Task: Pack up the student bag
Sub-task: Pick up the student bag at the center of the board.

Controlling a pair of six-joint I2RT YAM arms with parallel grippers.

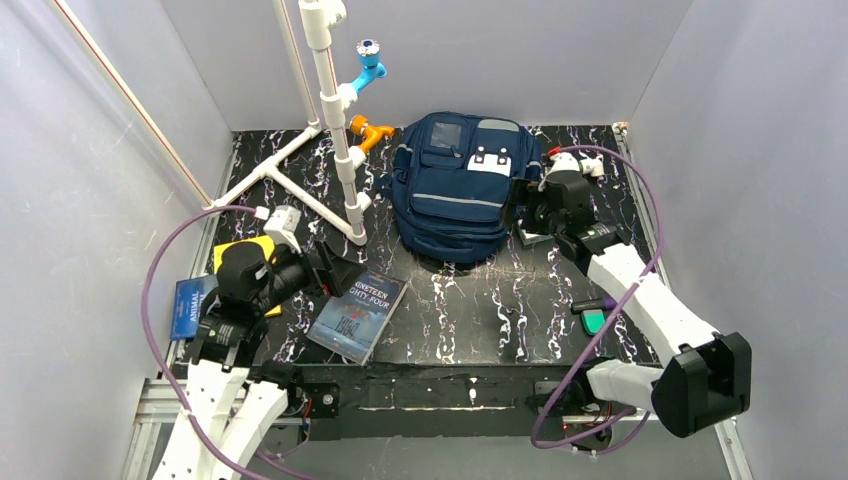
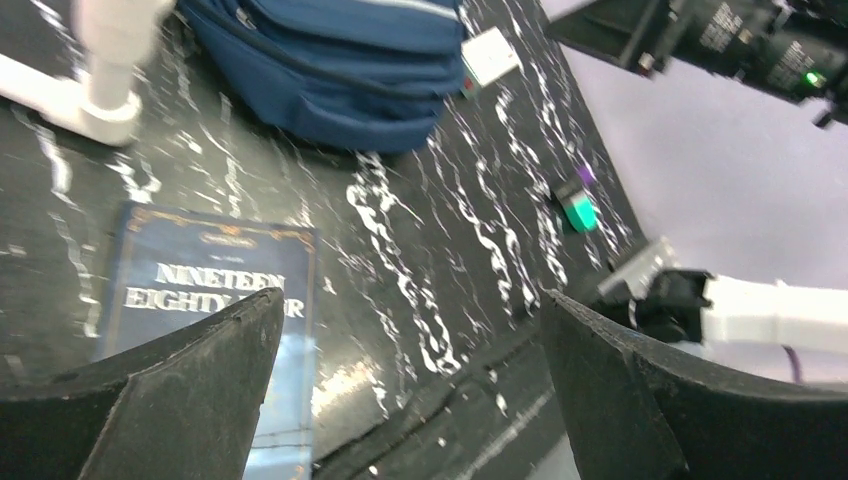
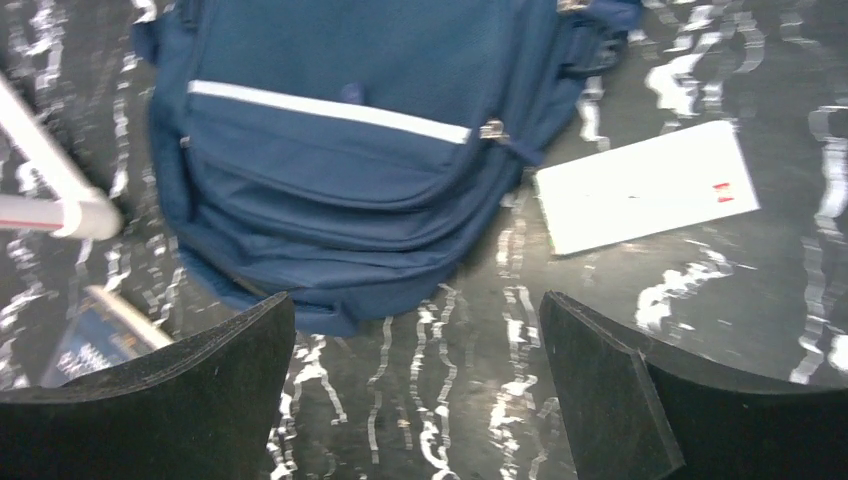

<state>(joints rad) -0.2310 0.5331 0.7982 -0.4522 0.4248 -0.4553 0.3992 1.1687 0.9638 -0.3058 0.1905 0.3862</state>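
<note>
The robot's right gripper will next go to the student bag's bottom corner (image 1: 499, 241) (image 3: 448, 275) on the white card's side and close there.
The navy-blue student bag (image 1: 458, 185) lies flat at the back middle of the black marbled table, with its grey stripe and white dotted patch facing up. It looks closed. It also shows in the left wrist view (image 2: 340, 70) and in the right wrist view (image 3: 350, 150). My left gripper (image 1: 335, 270) is open and empty, hovering beside the "Nineteen Eighty Four" book (image 1: 358, 315), which also shows under its left finger (image 2: 215, 290). My right gripper (image 1: 530, 215) is open and empty, above the table at the bag's right side (image 3: 415, 310).
A white card (image 3: 645, 185) lies right of the bag. A blue "Animal" book (image 1: 190, 305) and a yellow item (image 1: 255, 243) lie at the left. A green and purple object (image 1: 592, 320) lies near the right arm. A white pipe stand (image 1: 335, 130) rises at the back left.
</note>
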